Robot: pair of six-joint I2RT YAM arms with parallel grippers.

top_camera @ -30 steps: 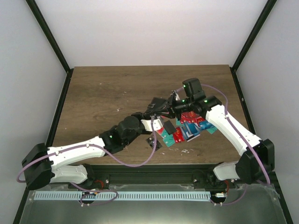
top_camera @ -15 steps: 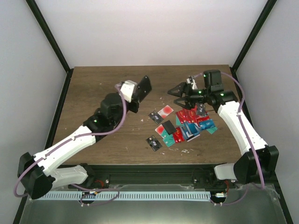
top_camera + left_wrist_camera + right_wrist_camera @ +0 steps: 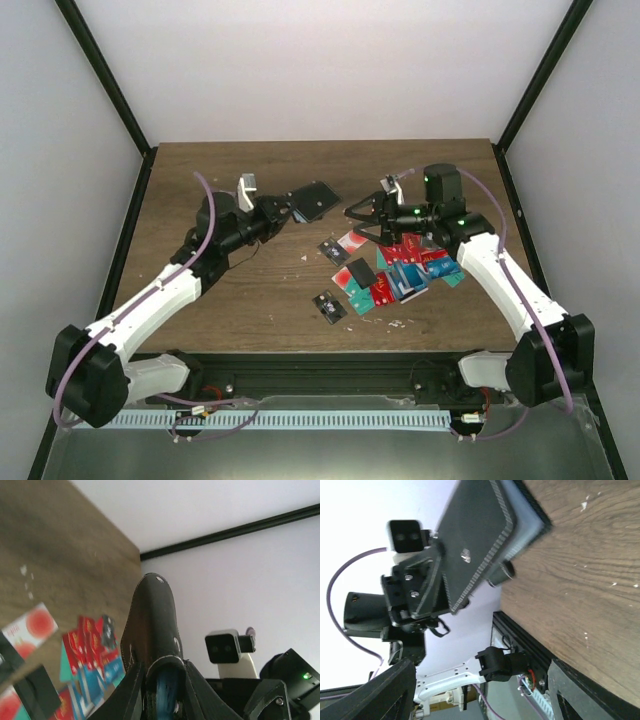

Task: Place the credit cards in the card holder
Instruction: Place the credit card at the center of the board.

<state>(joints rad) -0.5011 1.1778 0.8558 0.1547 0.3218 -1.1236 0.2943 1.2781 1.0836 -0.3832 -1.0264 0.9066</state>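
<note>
I need to let go of the card holder with my left gripper on the bare wood (image 3: 277,290) next to the front lone black card. The card holder now hangs above the table's back middle.
The card holder (image 3: 316,199), a small black folding wallet, hangs above the table's back middle with my left gripper (image 3: 290,208) shut on its near end. In the left wrist view the card holder (image 3: 152,615) stands up between my fingers, blue-grey showing inside. My right gripper (image 3: 355,215) stands open just right of it, nothing between its fingers. In the right wrist view the card holder (image 3: 475,535) is ahead, apart from my fingers (image 3: 592,690). The credit cards (image 3: 405,270) (image 3: 87,645), red, teal, blue and black, lie heaped below my right gripper, right of centre.
The wooden table (image 3: 250,170) carries a white card with a red circle (image 3: 352,240) and two lone black cards (image 3: 329,306) left of the heap. Small white specks dot the wood. Black frame posts rise at the back corners.
The grippers were together over the cards. My left arm swung back and left with the card holder, rising a little. My right gripper opened and drew away.
</note>
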